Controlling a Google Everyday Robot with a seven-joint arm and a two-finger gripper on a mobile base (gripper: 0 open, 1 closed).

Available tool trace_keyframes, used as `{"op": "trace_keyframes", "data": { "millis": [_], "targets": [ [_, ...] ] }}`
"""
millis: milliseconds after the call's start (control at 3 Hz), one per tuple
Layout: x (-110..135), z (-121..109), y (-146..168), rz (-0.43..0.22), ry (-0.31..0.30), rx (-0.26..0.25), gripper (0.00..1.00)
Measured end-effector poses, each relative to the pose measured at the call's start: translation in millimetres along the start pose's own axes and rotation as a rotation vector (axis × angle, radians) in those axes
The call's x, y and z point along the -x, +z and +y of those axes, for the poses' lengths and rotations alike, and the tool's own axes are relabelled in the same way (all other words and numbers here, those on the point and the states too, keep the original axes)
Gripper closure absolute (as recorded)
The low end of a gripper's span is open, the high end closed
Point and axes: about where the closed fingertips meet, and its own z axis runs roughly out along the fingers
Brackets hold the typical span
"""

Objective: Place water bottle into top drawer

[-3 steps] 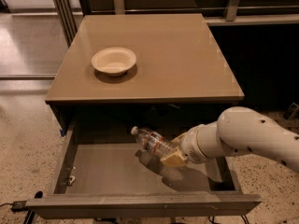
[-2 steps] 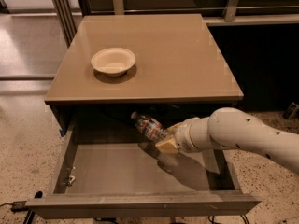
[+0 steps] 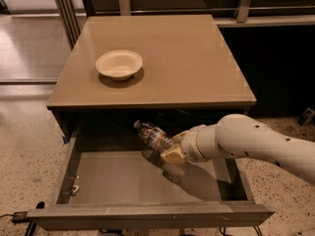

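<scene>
Next, my gripper releases the water bottle on the back middle of the drawer's flat grey-brown bottom (image 3: 150,155).
The water bottle (image 3: 151,135) is clear with a red-and-white label, its cap end pointing up-left. My gripper (image 3: 172,149) is shut on its lower end and holds it tilted above the back of the open top drawer (image 3: 113,181), just under the tabletop's front edge. The white arm (image 3: 251,144) reaches in from the right. The bottle hangs above the drawer's flat grey-brown bottom and casts a shadow on it.
A cream round bowl (image 3: 119,64) stands on the tan tabletop (image 3: 187,58) at the left. A small light metal fitting sits on the drawer's left inner wall near the front. A speckled floor surrounds the cabinet. A dark cable (image 3: 19,215) lies at lower left.
The gripper with the bottle has moved left and toward the back of the drawer, closer under the tabletop edge. The bowl has not moved.
</scene>
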Motion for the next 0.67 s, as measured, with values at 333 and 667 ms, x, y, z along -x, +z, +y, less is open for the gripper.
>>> {"op": "trace_keyframes", "data": {
  "millis": [333,667],
  "targets": [
    [-13.5,17.8,16.2,0.039,-0.013,0.066,1.00],
    [-25.2,29.4,24.0,0.073,-0.024,0.121,1.00]
  ]
}}
